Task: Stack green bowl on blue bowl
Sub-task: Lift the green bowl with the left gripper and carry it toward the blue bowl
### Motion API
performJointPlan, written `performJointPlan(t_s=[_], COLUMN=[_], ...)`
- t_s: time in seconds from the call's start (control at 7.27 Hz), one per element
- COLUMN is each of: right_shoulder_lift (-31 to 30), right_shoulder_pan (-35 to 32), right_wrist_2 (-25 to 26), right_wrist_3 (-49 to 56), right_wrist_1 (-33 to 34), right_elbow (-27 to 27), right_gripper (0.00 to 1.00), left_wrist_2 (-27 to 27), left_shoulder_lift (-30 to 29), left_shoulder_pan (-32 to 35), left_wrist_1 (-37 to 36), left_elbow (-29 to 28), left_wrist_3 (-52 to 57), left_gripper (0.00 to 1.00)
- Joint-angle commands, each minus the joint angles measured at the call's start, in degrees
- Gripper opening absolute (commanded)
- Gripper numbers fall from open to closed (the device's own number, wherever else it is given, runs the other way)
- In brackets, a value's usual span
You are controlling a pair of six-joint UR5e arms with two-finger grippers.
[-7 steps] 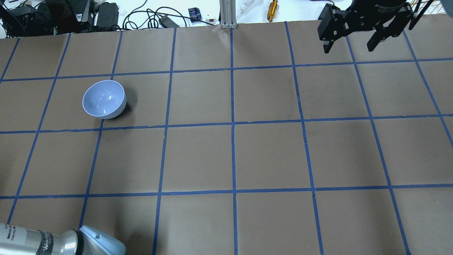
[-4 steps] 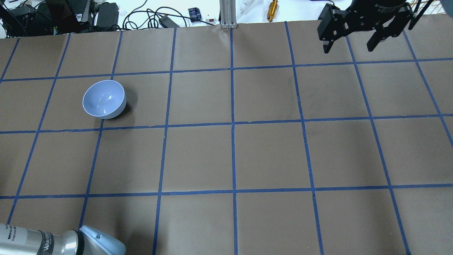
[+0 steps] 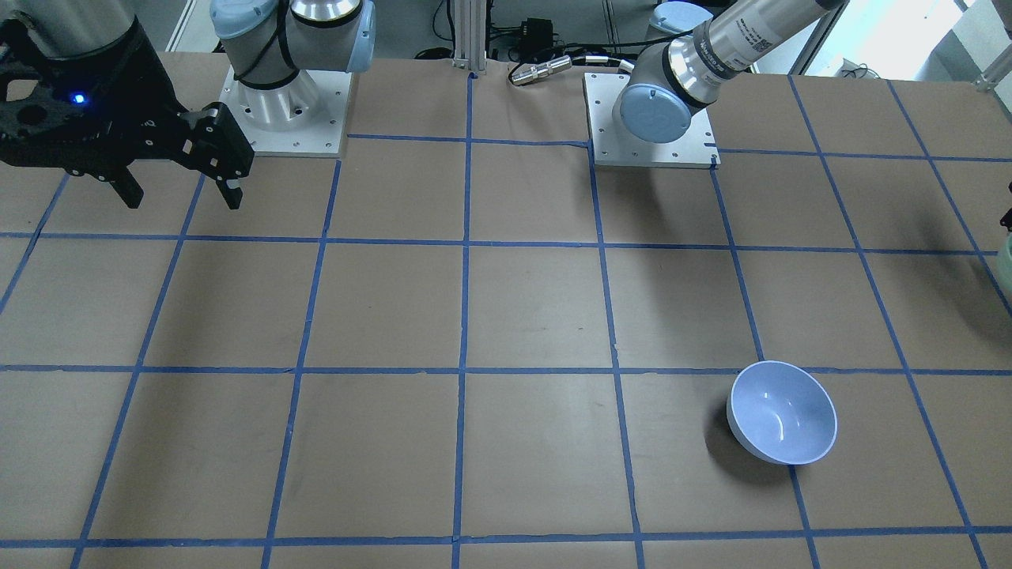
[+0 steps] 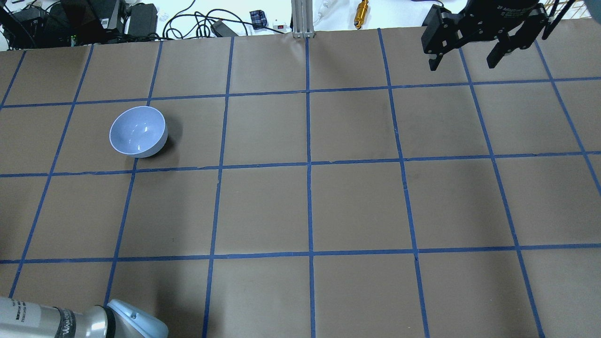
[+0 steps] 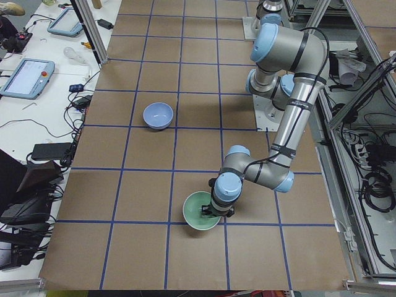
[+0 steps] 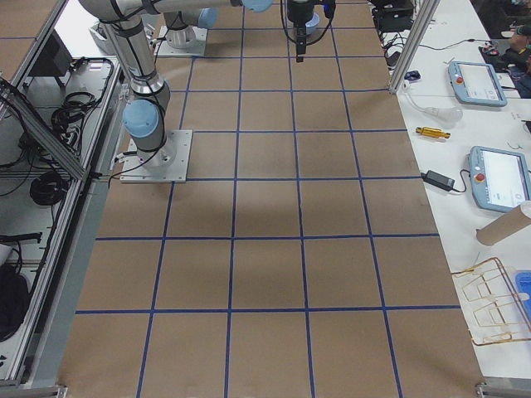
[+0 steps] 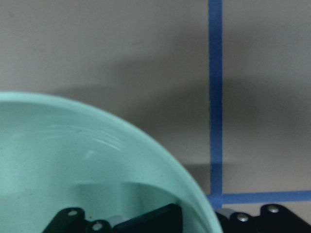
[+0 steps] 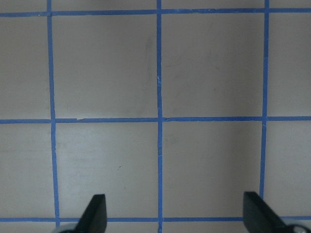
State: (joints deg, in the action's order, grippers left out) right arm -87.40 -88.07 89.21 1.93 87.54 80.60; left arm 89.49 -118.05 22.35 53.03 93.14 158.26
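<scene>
The green bowl is to sit nested inside the hollow of the empty blue bowl [image 3: 783, 413]. My left gripper needs to let go of it there.
The green bowl [image 5: 197, 211] stands at the table's left end, outside the overhead view; a sliver shows at the front view's right edge [image 3: 1006, 265]. My left gripper [image 5: 213, 211] straddles its rim. In the left wrist view one finger is inside the green bowl [image 7: 73, 160] and the other outside, closed on the wall. The blue bowl [image 4: 137, 131] stands empty and upright on the left half, also seen in the front view [image 3: 781, 412] and the left view [image 5: 158, 115]. My right gripper [image 4: 462, 56] hangs open and empty over the far right.
The table is brown paper with a blue tape grid [image 4: 308, 164]. Cables, boxes and a metal post [image 4: 300, 19] lie beyond the far edge. The arm bases [image 3: 285, 118] stand at the robot's side. Tablets [image 6: 477, 83] lie on a side bench.
My left arm's elbow at the overhead view's lower left has shifted slightly. The right gripper has not moved. The blue bowl has not moved.
</scene>
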Motion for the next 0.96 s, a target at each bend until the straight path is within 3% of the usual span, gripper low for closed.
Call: performJointPlan(t_s=[0.0,0.28,0.55,0.83], right_shoulder_lift=[0.0,0.0,0.0,0.0], right_shoulder_pan=[0.0,0.0,0.0,0.0], right_wrist_2=[0.0,-0.1,-0.1,-0.1], right_wrist_3=[0.0,0.0,-0.1,-0.1], right_wrist_1=[0.0,0.0,0.0,0.0], right_elbow=[0.0,0.0,0.0,0.0], right_gripper=[1.00,1.00,1.00,1.00], left_wrist_2=[-0.2,-0.1,-0.1,0.4], left_shoulder_lift=[4.7,9.5,13.1,13.9], left_shoulder_pan=[6.0,14.9,26.8,38.2], left_wrist_1=[9.1,17.6,21.4,21.9], left_elbow=[-3.8,-4.5,-4.5,-3.8], left_wrist_3=[-9.6,-23.2,-38.0,-39.2], left_gripper=[0.00,0.00,0.00,0.00])
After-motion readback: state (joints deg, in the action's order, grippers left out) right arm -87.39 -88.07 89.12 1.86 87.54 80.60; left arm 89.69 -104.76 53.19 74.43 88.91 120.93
